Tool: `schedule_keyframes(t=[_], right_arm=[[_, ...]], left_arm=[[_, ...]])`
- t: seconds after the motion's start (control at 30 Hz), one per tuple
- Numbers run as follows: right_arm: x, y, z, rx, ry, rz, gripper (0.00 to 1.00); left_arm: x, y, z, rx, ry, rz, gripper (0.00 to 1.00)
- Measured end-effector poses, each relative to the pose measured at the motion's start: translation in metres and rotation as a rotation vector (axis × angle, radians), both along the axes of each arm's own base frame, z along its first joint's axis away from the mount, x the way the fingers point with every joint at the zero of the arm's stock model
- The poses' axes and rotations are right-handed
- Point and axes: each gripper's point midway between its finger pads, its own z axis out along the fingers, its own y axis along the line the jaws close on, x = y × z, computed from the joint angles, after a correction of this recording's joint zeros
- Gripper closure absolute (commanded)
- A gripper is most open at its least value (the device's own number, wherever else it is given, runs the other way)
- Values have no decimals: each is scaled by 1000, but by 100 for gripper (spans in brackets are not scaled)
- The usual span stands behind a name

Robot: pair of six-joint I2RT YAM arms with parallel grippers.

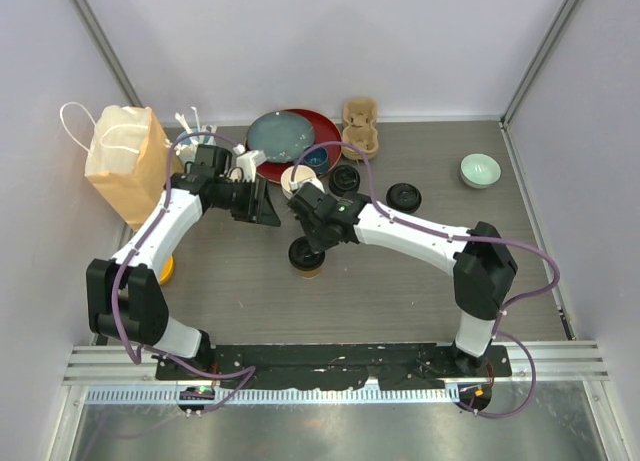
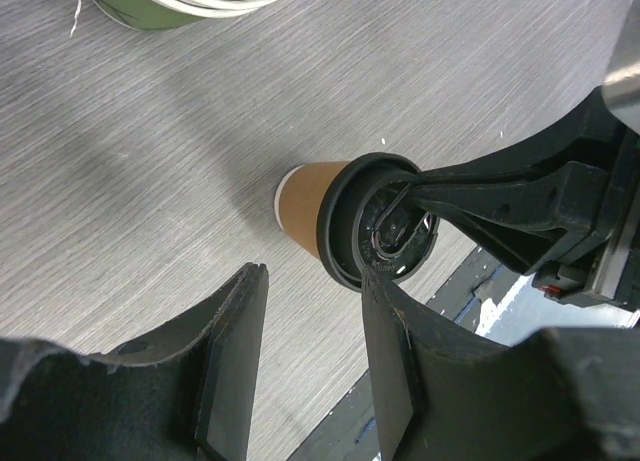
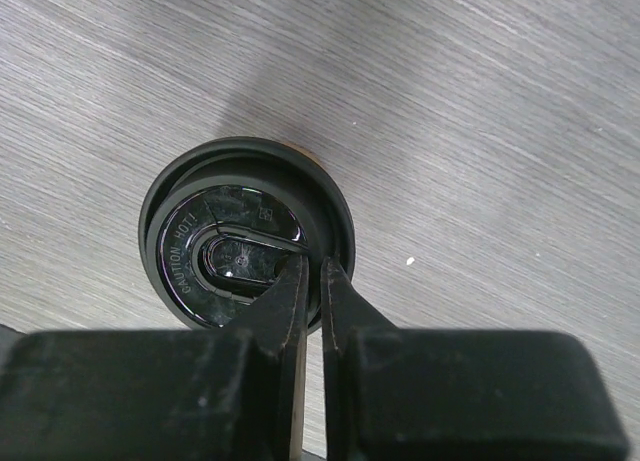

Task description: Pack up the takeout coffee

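Observation:
Next, my right gripper sets the brown-sided paper cup, which now stands mid-table, down between the pale green bowl and the closest black lid [image 1: 421, 183].
A brown-sided paper cup [image 2: 303, 206] stands mid-table with a black round lid [image 3: 245, 246] on top, also seen from above [image 1: 306, 256]. My right gripper [image 3: 312, 266] is shut on the lid's rim, one finger inside the recess and one outside. My left gripper [image 2: 312, 281] hovers beside this cup to the left, open, with only bare table between its fingers [image 2: 235, 351]. A second cup [image 1: 298, 181], cream inside, stands behind the grippers. In the left wrist view a green-sided cup wall [image 2: 150, 6] is cut off by the top edge.
Two loose black lids [image 1: 345, 178] [image 1: 404, 195] lie at the back centre. A paper bag [image 1: 125, 161] stands far left, with a cup of white stirrers [image 1: 195, 129] beside it. Stacked plates [image 1: 290, 136], a pulp cup carrier [image 1: 360, 126] and a pale green bowl [image 1: 479, 168] line the back.

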Motion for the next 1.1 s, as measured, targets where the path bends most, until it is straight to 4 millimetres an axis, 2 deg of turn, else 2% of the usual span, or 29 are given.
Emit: schedule_keyframes(t=[0.2, 0.33, 0.5, 0.83, 1.0, 1.1], right_arm=[[8, -7, 12, -51, -42, 64, 99], [19, -16, 26, -76, -67, 85, 99], [45, -44, 55, -65, -90, 45, 99], [114, -135, 134, 42, -194, -176, 99], [160, -194, 189, 74, -319, -333, 99], [188, -227, 206, 74, -374, -418, 99]], left_arm=[[2, 3, 0, 0, 1, 11, 53], [2, 5, 0, 1, 1, 16, 53], [2, 7, 1, 2, -4, 19, 53], [0, 10, 4, 7, -16, 14, 53], [0, 10, 5, 7, -19, 13, 52], [-1, 11, 8, 7, -29, 10, 52]])
